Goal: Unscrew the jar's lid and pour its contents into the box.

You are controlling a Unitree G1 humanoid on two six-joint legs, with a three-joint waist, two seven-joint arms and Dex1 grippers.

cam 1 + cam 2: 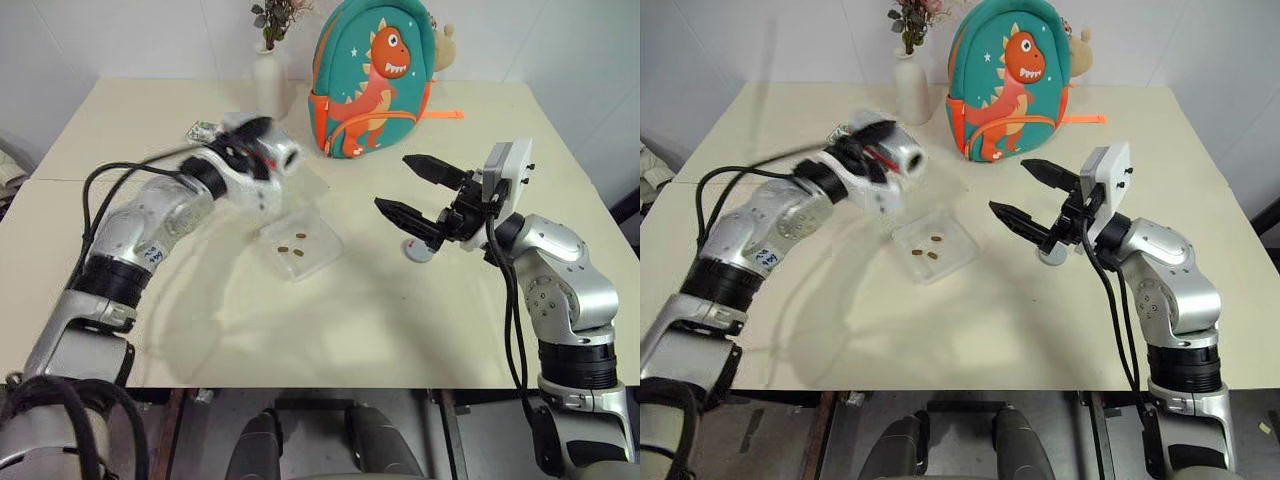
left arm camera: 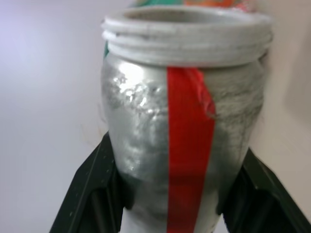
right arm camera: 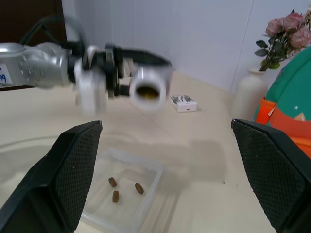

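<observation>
Next, I set the silvery jar with my left gripper on the tabletop [image 1: 176, 225] beside the box, nearer than the white-and-green packet.
My left gripper [image 1: 258, 152] is shut on the silvery jar [image 2: 146, 136], which has a red stripe and an uncapped threaded mouth. The jar [image 1: 275, 152] lies roughly level in the air, just beyond the far left corner of the box [image 1: 322, 256]. That clear shallow box rests mid-table with three brown pellets, the contents [image 3: 115, 196], inside it. The grey lid [image 1: 419, 250] sits on the table under my right gripper [image 1: 394, 182]. That gripper hovers open to the right of the box, with nothing between its fingers [image 3: 73, 170].
A teal dinosaur backpack [image 1: 370, 80] and a white vase [image 1: 267, 75] with flowers stand at the table's far edge. Left of the jar lies a small white-and-green packet [image 1: 203, 131]. Bare tabletop runs along the near side.
</observation>
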